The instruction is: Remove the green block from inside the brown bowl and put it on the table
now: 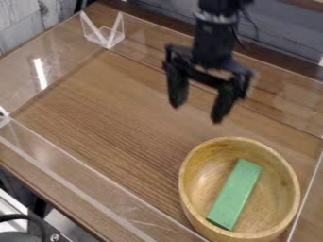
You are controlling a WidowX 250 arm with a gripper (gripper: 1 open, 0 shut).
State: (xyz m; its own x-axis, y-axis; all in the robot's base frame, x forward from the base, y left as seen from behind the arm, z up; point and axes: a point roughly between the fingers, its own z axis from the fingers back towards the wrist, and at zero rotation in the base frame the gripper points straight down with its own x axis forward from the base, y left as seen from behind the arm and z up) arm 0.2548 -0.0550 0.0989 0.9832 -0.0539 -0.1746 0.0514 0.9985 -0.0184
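Note:
I will next reach down into the brown bowl with my gripper and close it on the far half of the green block (244, 177), leaving its near end free.
The green block (236, 194) is a flat bright green bar lying inside the brown bowl (201, 164), a round tan wooden bowl at the near right of the table (101, 113). My black gripper (203, 98) hangs above the tabletop, up and to the left of the bowl, pointing down. Its two fingers stand wide apart with nothing between them. It touches neither bowl nor block.
Low clear acrylic walls (76, 175) run around the table's edges. A small clear bracket (104, 30) stands at the far left corner. Bare wood stretches left of the bowl.

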